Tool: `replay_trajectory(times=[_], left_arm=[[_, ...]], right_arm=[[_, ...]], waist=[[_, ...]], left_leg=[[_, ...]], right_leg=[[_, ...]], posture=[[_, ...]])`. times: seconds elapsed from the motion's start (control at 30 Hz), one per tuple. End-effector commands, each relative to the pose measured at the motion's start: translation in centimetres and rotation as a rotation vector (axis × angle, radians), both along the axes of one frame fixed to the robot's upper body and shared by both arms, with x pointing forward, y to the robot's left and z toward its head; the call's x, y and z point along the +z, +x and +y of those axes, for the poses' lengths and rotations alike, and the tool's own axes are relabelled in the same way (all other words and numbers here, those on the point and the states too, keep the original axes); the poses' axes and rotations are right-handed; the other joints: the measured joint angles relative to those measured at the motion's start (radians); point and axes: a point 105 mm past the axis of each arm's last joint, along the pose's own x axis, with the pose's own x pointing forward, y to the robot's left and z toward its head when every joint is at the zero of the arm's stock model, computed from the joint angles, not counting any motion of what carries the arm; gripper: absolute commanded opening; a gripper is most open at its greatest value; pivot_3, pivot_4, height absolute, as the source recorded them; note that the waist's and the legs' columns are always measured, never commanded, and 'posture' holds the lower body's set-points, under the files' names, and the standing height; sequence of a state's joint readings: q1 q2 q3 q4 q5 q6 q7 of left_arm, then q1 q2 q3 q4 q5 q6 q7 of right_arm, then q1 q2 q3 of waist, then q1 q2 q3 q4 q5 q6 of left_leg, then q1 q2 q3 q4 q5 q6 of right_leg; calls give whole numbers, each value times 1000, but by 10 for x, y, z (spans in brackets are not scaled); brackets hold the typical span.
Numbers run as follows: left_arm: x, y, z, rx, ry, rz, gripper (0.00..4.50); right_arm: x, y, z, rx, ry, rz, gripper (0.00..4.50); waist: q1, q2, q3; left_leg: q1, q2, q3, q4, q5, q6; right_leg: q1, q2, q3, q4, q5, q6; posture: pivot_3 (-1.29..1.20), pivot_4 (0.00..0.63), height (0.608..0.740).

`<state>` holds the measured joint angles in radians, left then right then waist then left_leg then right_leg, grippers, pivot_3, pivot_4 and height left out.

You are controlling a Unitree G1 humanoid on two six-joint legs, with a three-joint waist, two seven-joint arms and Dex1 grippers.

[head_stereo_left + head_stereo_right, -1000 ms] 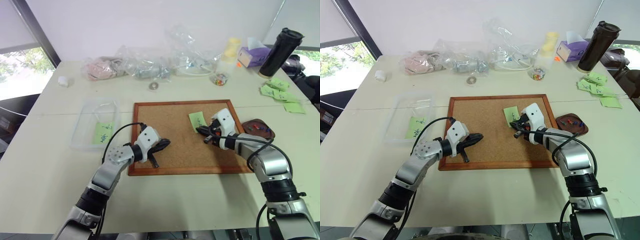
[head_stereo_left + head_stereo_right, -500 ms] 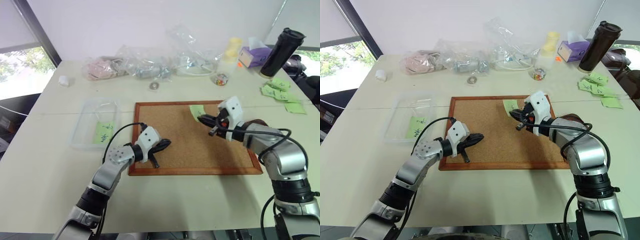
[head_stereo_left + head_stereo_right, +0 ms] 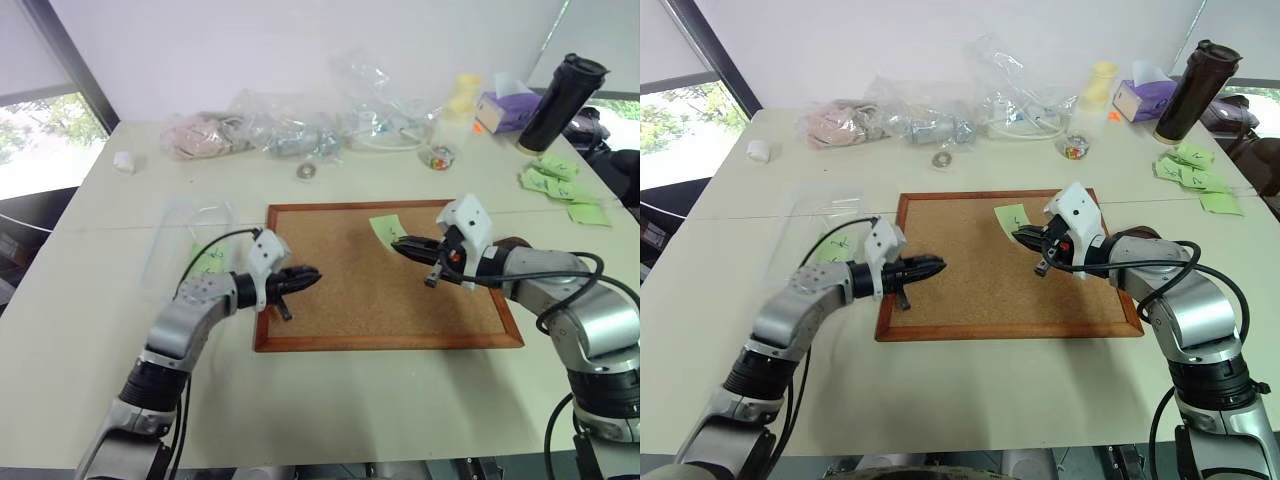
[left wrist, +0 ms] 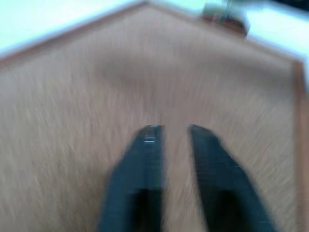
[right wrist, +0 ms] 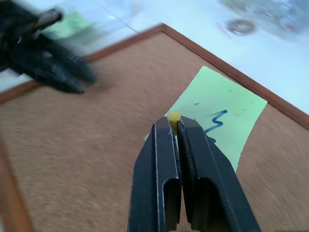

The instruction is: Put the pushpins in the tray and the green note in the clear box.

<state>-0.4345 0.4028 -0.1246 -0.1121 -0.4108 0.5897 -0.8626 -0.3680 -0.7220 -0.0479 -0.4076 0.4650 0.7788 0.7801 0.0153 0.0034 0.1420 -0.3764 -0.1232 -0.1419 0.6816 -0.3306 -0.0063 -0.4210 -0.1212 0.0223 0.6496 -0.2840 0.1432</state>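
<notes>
My right gripper needs to let go of the yellow-headed pushpin in the middle of the dark oval tray [image 3: 515, 263] beside the corkboard.
The green note [image 3: 386, 229] with blue handwriting hangs from the pin in my right gripper, above the corkboard [image 3: 350, 300]. My right gripper [image 3: 398, 244] hovers at the note's near edge, shut on a yellow-headed pushpin [image 5: 174, 117]. The pin still passes through the paper. The dark oval tray [image 3: 516, 243] is mostly hidden behind my right wrist. My left gripper [image 3: 312, 272] floats over the board's left part, its fingers [image 4: 145, 159] slightly apart with nothing between them. The clear box [image 3: 160, 250] sits left of the board.
Another green note [image 3: 207, 260] lies inside the clear box. Wrinkled plastic bags [image 3: 300, 125], a tape roll [image 3: 307, 171], a small pin jar [image 3: 440, 157], a tissue box [image 3: 505, 110] and a dark tumbler [image 3: 562, 100] line the back. Several green notes [image 3: 560, 185] lie at the far right.
My right gripper has risen and swung left, still shut, and the note shifted slightly left with it. My left gripper lifted off the board's near edge and its fingers parted.
</notes>
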Motion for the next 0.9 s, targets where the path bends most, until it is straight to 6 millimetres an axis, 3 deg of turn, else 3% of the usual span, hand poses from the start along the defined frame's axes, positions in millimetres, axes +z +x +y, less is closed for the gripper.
replay_trajectory(times=[0.03, 0.13, 0.3, 0.5, 0.87, 0.9], left_arm=[[25, 1, -2, -43, -58, -10, 2907], [39, 11, -3, -20, -135, 15, 4300], [53, 34, -20, 37, -296, 113, 4300], [56, 44, -30, 88, -427, 248, 4300], [56, 35, -45, 37, -551, 450, 4300], [56, 33, -46, 28, -548, 457, 4070]], right_arm=[[16, -9, 6, 77, -36, -74, 0], [18, -10, 7, 97, -61, -99, 0], [28, -13, 18, 173, -95, -187, 0], [32, -16, 24, 216, -109, -237, 0], [39, -18, 29, 232, -127, -276, 0], [39, -18, 29, 231, -128, -278, 0]], waist=[[-1, 0, 0], [-3, -1, 1], [-2, -2, 1], [-3, -6, 3], [-2, -7, 4], [-2, -7, 4]], left_leg=[[0, 0, 0, 0, 0, 0], [0, 0, 0, -1, 0, 0], [0, 0, 0, 0, 0, 0], [0, 0, 0, 0, 0, 0], [0, 0, 0, 0, 0, 0], [0, 0, 0, 0, 0, 0]], right_leg=[[0, 0, 0, 0, 0, 0], [-1, 0, 0, 0, 0, 0], [-1, 0, 0, 0, 0, 0], [-1, 0, 0, 0, 0, 0], [-1, 0, 0, 0, 0, 1], [-1, 0, 0, 0, 0, 1]], posture=[[0, 150, 730], [0, 150, 730], [0, 150, 730], [0, 150, 730], [0, 150, 730], [0, 150, 730]])
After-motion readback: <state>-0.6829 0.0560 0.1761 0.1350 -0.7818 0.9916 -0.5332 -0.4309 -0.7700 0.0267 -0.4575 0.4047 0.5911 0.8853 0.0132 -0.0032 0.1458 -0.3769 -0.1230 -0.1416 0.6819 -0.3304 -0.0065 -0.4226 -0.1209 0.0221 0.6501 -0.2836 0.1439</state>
